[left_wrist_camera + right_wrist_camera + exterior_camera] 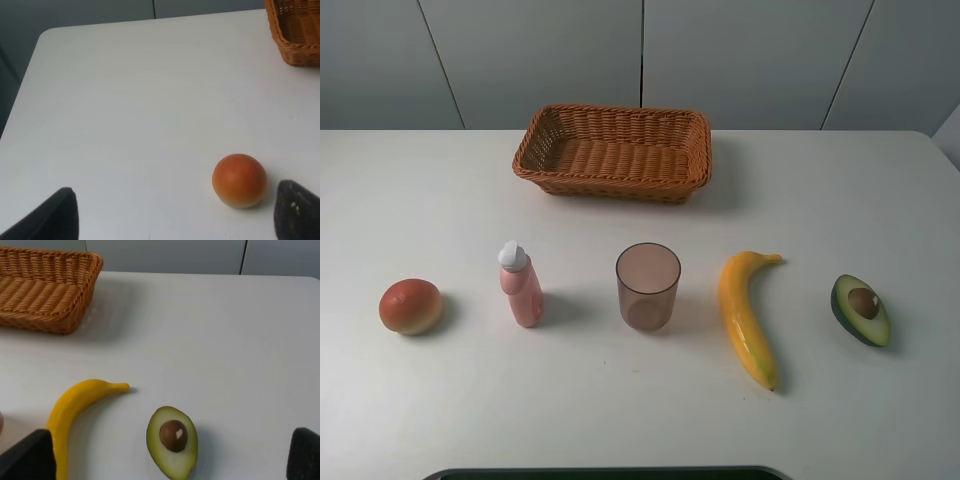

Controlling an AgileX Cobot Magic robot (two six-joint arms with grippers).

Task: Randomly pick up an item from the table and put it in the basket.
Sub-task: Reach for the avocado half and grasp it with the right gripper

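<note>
My right gripper will close on the long sides point(861, 307) point(173, 439) of the halved avocado, keeping one finger on each side of the avocado's brown pit.
The halved avocado point(861, 309) lies cut side up at the right end of the white table point(840, 200), pit showing. It also shows in the right wrist view point(172, 441), between the two spread fingertips of my right gripper point(167, 462), which is open and empty above the table. The wicker basket point(613, 152) stands empty at the back centre; its corner shows in the right wrist view point(45, 287). My left gripper point(172, 220) is open and empty, hovering by the red-orange fruit point(239, 180). Neither gripper shows in the exterior high view.
In a row across the table lie the red-orange fruit point(411, 306), a pink bottle with a white cap point(520, 285), a translucent brown cup point(648, 287) and a yellow banana point(747, 315), which sits just left of the avocado. The basket's corner point(295, 30) shows in the left wrist view.
</note>
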